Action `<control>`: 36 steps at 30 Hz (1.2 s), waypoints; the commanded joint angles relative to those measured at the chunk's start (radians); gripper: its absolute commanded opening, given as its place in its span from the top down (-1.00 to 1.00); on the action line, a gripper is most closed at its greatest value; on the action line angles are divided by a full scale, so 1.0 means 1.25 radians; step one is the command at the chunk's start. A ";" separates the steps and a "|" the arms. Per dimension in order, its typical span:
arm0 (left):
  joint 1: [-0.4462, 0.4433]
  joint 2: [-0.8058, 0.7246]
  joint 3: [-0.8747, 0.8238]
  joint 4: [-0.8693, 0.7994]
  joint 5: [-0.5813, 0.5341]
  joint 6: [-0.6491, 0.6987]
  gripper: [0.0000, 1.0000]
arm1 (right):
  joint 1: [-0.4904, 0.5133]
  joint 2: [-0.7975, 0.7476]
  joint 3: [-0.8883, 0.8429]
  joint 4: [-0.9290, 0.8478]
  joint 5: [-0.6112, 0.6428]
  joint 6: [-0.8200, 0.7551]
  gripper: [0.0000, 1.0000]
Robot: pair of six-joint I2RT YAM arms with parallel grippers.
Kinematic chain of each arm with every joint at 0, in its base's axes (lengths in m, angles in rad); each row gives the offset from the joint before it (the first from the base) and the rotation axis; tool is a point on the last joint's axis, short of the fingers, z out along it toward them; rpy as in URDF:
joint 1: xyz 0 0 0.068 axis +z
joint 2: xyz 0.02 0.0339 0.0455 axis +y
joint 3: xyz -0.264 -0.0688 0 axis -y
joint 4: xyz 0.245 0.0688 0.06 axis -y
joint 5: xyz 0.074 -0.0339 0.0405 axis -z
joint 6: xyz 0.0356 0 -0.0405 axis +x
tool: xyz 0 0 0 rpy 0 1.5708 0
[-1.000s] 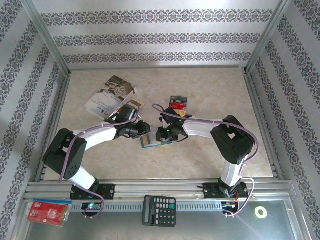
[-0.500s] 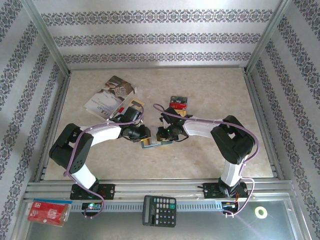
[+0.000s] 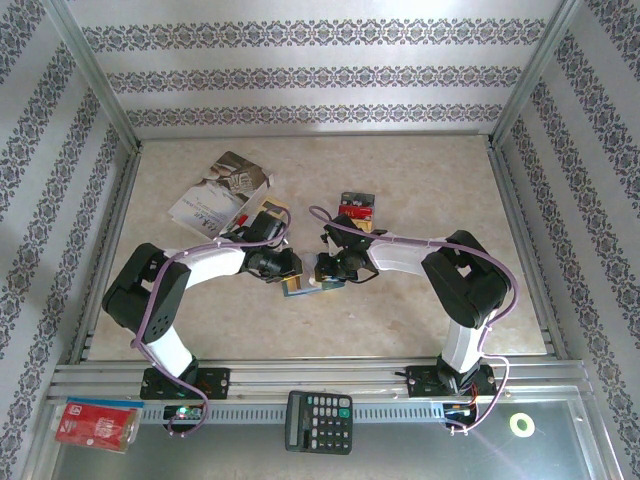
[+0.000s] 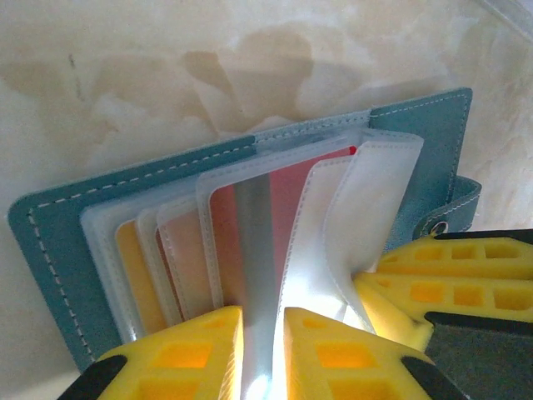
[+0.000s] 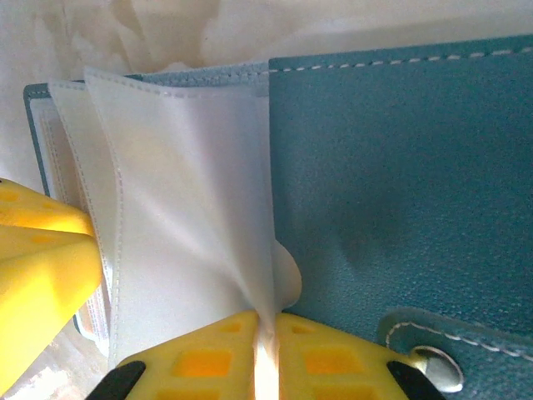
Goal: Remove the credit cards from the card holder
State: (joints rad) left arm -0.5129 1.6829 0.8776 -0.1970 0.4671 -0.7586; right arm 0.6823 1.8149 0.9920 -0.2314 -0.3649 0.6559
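Empty pale sleeves cover the red card's edge; I will flatten them before my left gripper takes the red card's sleeve by its stitched edge (image 4: 208, 242).
The blue card holder (image 3: 306, 286) lies open at the middle of the table between my two grippers. Its clear sleeves (image 4: 179, 250) fan out, one with a red credit card (image 4: 291, 200) that has a grey stripe, and an orange-gold card (image 4: 137, 275) further left. My left gripper (image 4: 265, 350) is shut on the sleeve that holds the red card. My right gripper (image 5: 266, 350) is shut on an empty pale sleeve (image 5: 183, 217) next to the blue cover (image 5: 400, 167). A few credit cards (image 3: 356, 210) lie on the table behind the holder.
A booklet (image 3: 220, 195) lies at the back left. On the near ledge sit a black calculator (image 3: 319, 421), a red packet (image 3: 97, 423) and a green ring (image 3: 522, 424). Metal frame posts and patterned walls close in the table (image 3: 420, 180).
My left gripper has moved right onto the holder's sleeves and both grippers have closed a little more. The holder has shifted slightly.
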 commanded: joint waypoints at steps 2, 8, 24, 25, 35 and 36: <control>-0.022 0.018 0.025 -0.026 0.028 0.026 0.63 | -0.007 0.032 -0.024 0.004 0.013 0.009 0.72; -0.027 0.028 0.047 -0.039 0.036 0.036 0.71 | -0.009 0.031 -0.027 0.009 0.011 0.013 0.73; -0.029 0.030 0.044 0.025 0.083 0.012 0.61 | -0.019 -0.035 -0.048 0.034 -0.001 0.022 0.70; -0.028 0.030 0.043 0.026 0.080 0.008 0.62 | -0.019 -0.057 -0.057 0.043 0.000 0.026 0.68; -0.037 0.041 0.045 0.135 0.152 -0.024 0.59 | -0.054 -0.236 -0.140 0.083 0.058 0.039 0.56; -0.037 0.044 0.050 0.134 0.152 -0.024 0.57 | -0.060 -0.252 -0.151 0.088 0.068 0.046 0.55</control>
State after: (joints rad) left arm -0.5388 1.7115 0.9291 -0.0883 0.6144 -0.7719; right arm 0.6266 1.5402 0.8425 -0.1474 -0.3355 0.6872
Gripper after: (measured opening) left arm 0.214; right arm 0.220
